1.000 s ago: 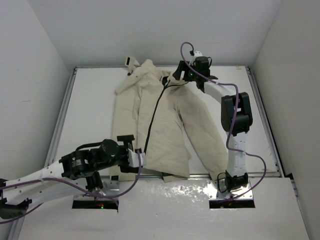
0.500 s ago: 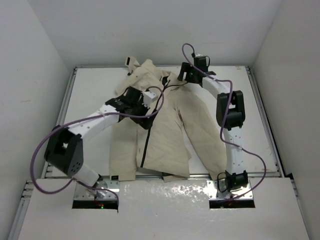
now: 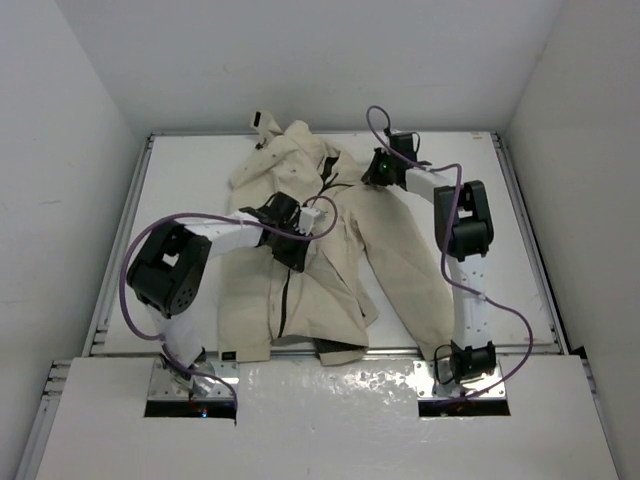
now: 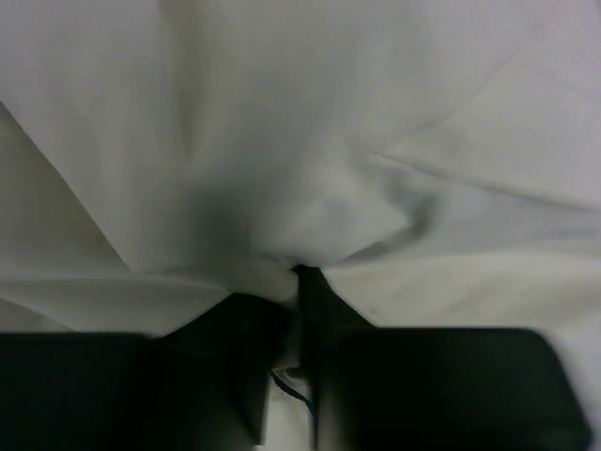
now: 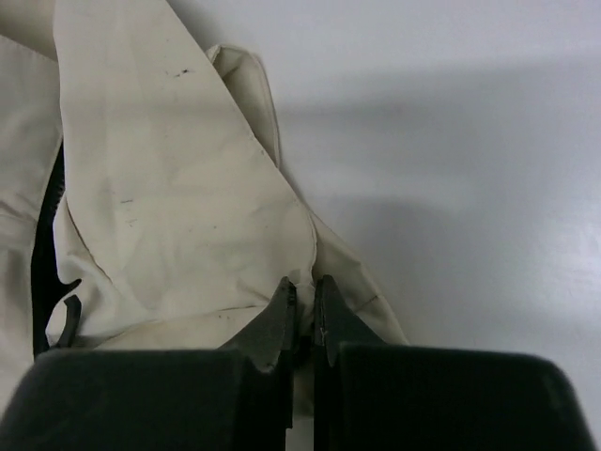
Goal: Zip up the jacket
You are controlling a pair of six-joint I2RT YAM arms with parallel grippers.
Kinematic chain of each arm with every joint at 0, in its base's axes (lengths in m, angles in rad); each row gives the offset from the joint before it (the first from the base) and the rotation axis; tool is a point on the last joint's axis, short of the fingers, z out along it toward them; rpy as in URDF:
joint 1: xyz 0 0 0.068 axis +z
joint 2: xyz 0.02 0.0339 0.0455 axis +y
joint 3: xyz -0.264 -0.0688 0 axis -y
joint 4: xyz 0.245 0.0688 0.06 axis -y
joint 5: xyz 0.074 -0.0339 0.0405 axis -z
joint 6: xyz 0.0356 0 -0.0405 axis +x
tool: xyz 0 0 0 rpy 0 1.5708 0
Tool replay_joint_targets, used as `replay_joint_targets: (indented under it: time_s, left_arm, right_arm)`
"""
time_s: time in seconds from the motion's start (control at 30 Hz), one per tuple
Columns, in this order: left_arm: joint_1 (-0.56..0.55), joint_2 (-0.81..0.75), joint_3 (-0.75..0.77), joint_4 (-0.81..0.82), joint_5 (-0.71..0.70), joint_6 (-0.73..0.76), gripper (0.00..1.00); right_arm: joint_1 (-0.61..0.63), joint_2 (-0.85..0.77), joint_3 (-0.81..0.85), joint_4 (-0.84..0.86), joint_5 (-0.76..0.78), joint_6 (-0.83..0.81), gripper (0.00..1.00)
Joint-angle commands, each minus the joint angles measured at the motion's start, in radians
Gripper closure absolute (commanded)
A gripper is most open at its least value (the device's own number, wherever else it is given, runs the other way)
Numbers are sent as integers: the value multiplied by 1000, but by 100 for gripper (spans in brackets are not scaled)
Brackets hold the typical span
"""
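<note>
The zipper bends near the collar. So next my left gripper opens and pinches the front beside the zipper (image 3: 287, 283) while my right gripper pulls the zipper straight.
The cream-beige jacket (image 3: 330, 270) lies spread on the white table, its dark zipper line (image 3: 284, 300) running down the front. My left gripper (image 3: 295, 245) sits at mid-front beside the zipper. In the left wrist view the left gripper (image 4: 302, 282) is shut, with a fold of the jacket (image 4: 310, 207) bunched between its dark fingers. My right gripper (image 3: 372, 172) is at the collar end on the right. In the right wrist view the right gripper (image 5: 305, 291) is shut on the edge of the jacket (image 5: 178, 216), a sliver of cloth between the tips.
The white table (image 3: 180, 190) has a raised metal rim (image 3: 118, 250) on the left and right. White walls close in on three sides. A sleeve (image 3: 415, 290) runs toward the right arm's base. Purple cables (image 3: 375, 100) loop off both arms.
The left arm swung from the near hem up to mid-front and folded its elbow back. Both grippers went from open to shut on the cloth. The front panel has bunched slightly.
</note>
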Motion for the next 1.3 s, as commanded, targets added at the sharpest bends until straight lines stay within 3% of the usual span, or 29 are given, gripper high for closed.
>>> replay_joint_targets:
  time_s: [0.0,0.07,0.2,0.23,0.27,0.33,0.37,0.4,0.47,0.5,0.57,0.63,0.7,0.73,0.83,0.93,1.27]
  left_arm:
    - [28,-33,-49,-26,-76,67,93]
    - [38,-91,-52,-14,-111,160,100]
    - [36,-192,-43,-12,-148,430,100]
    - [36,-212,-40,-38,-94,499,100]
    - [25,-244,-34,-81,-48,662,100]
    - [4,-283,-47,-248,62,824,100]
    - [-29,-321,-67,-296,79,957,99]
    - [-50,-341,-111,-390,100,1020,90]
    - [-82,-392,-156,-468,117,1167,71]
    - [-84,-406,-181,-498,128,1180,55]
    - [-71,-430,-178,-471,128,1109,49]
    - [-35,-429,-117,-369,164,986,46]
    - [54,-406,-19,-228,221,720,44]
    - [105,-377,6,-188,229,549,42]
    - [119,-303,68,-138,168,386,37]
    - [117,-248,63,-172,145,369,25]
    - [113,-122,11,-123,14,372,24]
  right_arm:
    - [-35,-163,-131,118,-11,51,100]
    - [-58,-279,-303,202,14,41,100]
    - [-75,-511,-576,255,23,-33,100]
    - [-75,-557,-675,261,20,-59,100]
    - [-73,-641,-722,267,-3,-71,100]
    - [-69,-706,-803,257,-49,-120,100]
    - [-67,-752,-810,205,-60,-145,90]
    - [-64,-769,-808,166,-61,-175,53]
    - [-61,-812,-778,52,-43,-242,26]
    - [-62,-829,-767,15,-14,-252,21]
    - [-61,-860,-739,-1,9,-256,23]
    - [-40,-892,-704,6,29,-230,37]
    - [15,-886,-644,-21,52,-223,63]
    - [40,-874,-624,-42,47,-222,66]
    - [83,-789,-560,-66,-43,-142,64]
    - [83,-732,-553,-98,-49,-38,60]
    - [95,-570,-541,-34,-97,131,58]
